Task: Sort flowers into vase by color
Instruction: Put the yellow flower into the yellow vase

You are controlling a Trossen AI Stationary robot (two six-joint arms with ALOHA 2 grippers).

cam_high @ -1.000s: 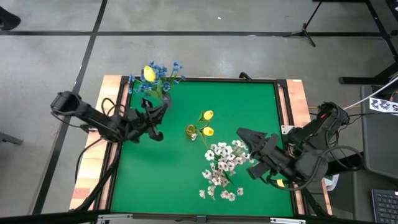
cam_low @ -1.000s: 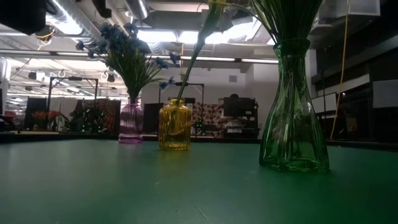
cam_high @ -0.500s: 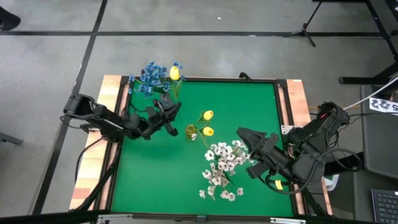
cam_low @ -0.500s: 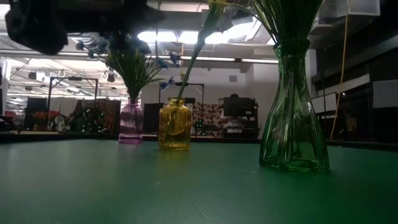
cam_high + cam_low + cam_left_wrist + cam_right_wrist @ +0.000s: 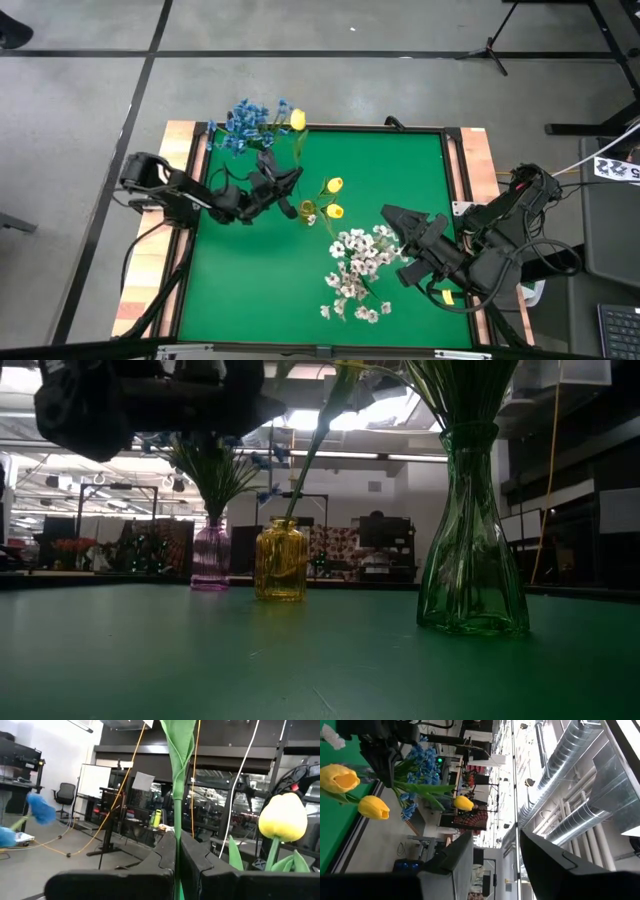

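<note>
I will let go of the yellow tulip with my left gripper in the yellow glass vase (image 5: 308, 212), next to the other yellow tulips.
My left gripper (image 5: 278, 183) hovers just left of the yellow glass vase (image 5: 307, 210), shut on a yellow tulip whose bud (image 5: 297, 120) shows beside the blue blossoms (image 5: 248, 118). The blue sprigs stand in a pink vase (image 5: 210, 555). Two yellow tulips (image 5: 333, 186) stand in the yellow vase (image 5: 281, 560). White blossoms (image 5: 358, 265) fill the green vase (image 5: 470, 530). My right gripper (image 5: 400, 240) waits open at the table's right, next to the white blossoms. My left gripper pinches the tulip's green stem (image 5: 177, 832) between its two fingers, well below the bud. The fingers come level from the table's left and lie across the stem. The tulip is lifted above the table, and its stem and leaf (image 5: 181, 740) rise upright from the fingers.
The green mat (image 5: 400, 160) has bare room along its far right and near left parts. Wooden strips (image 5: 478, 150) border the table's left and right sides. The three vases stand close together from the far left to the middle.
My left gripper has carried the yellow tulip toward the table's right, from beside the blue blossoms to next to the yellow vase. The bud has moved from over the blue cluster to its right side. The fingers have stayed shut on the stem.
</note>
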